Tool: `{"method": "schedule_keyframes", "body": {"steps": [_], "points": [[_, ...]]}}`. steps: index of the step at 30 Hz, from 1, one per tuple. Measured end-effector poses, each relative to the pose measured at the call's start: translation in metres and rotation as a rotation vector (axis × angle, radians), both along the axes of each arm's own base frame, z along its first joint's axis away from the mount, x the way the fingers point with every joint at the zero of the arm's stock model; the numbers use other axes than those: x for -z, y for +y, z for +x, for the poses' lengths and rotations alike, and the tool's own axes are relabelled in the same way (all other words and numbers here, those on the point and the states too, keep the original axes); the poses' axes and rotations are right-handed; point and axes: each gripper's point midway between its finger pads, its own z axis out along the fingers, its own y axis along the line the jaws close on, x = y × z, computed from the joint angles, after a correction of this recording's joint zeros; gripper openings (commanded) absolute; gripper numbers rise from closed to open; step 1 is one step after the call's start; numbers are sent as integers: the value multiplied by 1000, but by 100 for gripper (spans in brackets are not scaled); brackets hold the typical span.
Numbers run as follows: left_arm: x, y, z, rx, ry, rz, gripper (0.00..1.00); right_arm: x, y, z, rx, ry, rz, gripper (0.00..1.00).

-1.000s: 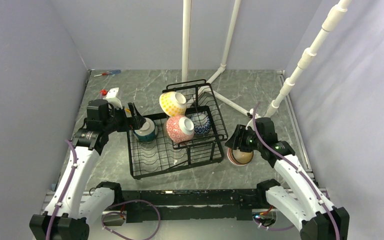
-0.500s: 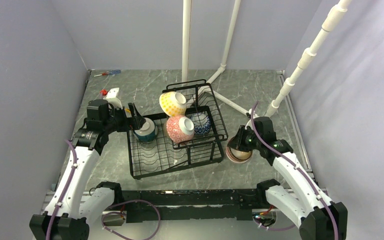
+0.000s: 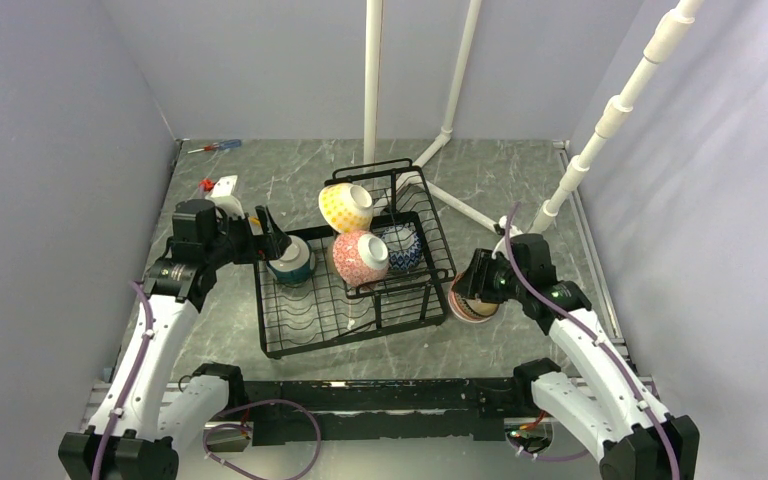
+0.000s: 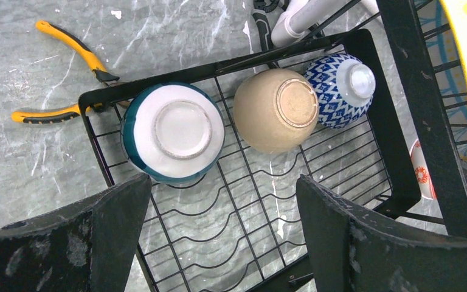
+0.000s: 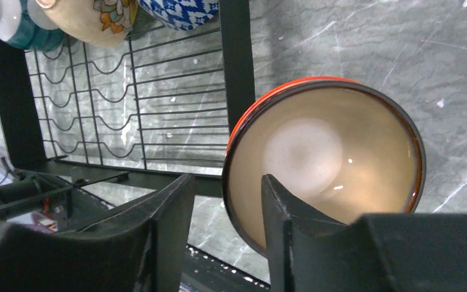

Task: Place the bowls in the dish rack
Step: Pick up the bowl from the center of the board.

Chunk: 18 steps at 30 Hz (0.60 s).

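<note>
The brown bowl sits inside an orange-red bowl, so I need to open my right gripper wider and pinch only the brown bowl's rim (image 5: 225, 176) to lift it out.
The black wire dish rack (image 3: 300, 335) holds several bowls. On its base, upside down, sit a teal bowl (image 4: 173, 131), a tan bowl (image 4: 273, 109) and a blue-white bowl (image 4: 340, 88). A yellow dotted bowl (image 3: 344, 206) and a pink-red bowl (image 3: 360, 257) lie on the upper basket. My left gripper (image 4: 222, 182) hangs open above the base beside the teal bowl. A brown bowl with a dark rim (image 5: 328, 158) sits nested in an orange-red-rimmed bowl on the table against the rack's right side. My right gripper (image 5: 226, 179) straddles its rim, one finger inside it. A gap shows at the outer finger.
Yellow-handled pliers (image 4: 67, 61) lie on the table just left of the rack. A screwdriver (image 3: 215, 146) and a small white and red object (image 3: 222, 186) lie at the back left. White pipe legs (image 3: 372, 80) stand behind and to the right of the rack.
My right gripper has not shifted, but the brown bowl has moved up against the rack's side. The left arm has not moved.
</note>
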Motion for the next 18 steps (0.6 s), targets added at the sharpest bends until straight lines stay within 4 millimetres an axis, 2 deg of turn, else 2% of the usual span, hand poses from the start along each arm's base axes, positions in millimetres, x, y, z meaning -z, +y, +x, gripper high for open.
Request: {"method": "schedule_keyframes", "body": {"steps": [3, 7, 18], "points": [[-1, 0, 0, 0, -3, -1, 94, 2, -1, -2, -10, 8, -9, 64], [-1, 0, 0, 1, -3, -2, 94, 7, 1, -5, -24, 38, -8, 66], [-1, -2, -1, 8, -3, -8, 94, 16, 8, -9, -81, 65, -21, 54]]}}
